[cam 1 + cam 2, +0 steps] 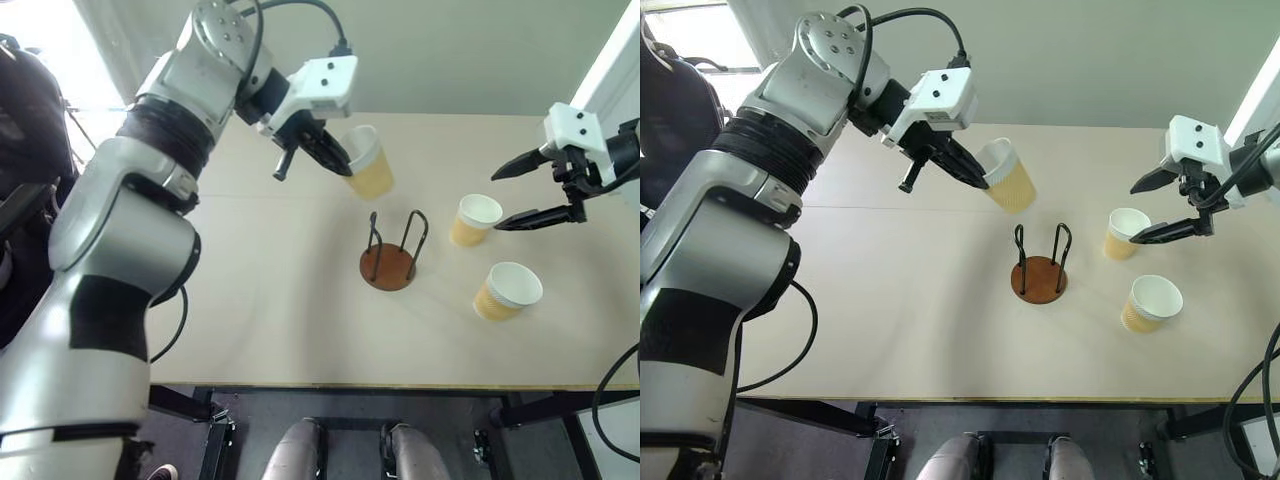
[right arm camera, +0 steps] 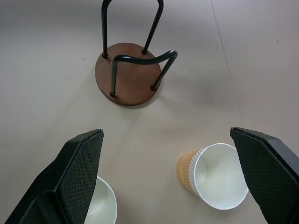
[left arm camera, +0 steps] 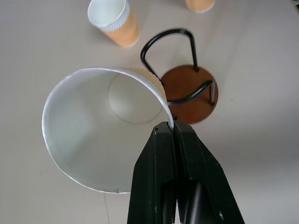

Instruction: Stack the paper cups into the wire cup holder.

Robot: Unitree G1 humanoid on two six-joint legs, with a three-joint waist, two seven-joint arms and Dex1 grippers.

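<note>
My left gripper has the paper cup. It will let go of the cup on the reddish-brown disc (image 1: 389, 267) (image 3: 189, 94) between the holder's black wire loops.
My left gripper (image 1: 335, 160) is shut on the rim of a paper cup (image 1: 368, 165), pinching its wall between the fingertips (image 3: 168, 128). The cup hangs tilted above the table, just behind and to the left of the wire cup holder (image 1: 390, 265). The holder's reddish-brown disc with black wire loops stands empty mid-table. Two more paper cups stand upright on the table to its right, one nearer the holder (image 1: 475, 220) and one closer to the front edge (image 1: 507, 290). My right gripper (image 1: 498, 202) hovers open above and beside them, holding nothing.
The light wooden table (image 1: 280, 330) ends at a front edge near me and meets a pale wall at the back. A dark object (image 1: 30, 110) sits off the table's left side.
</note>
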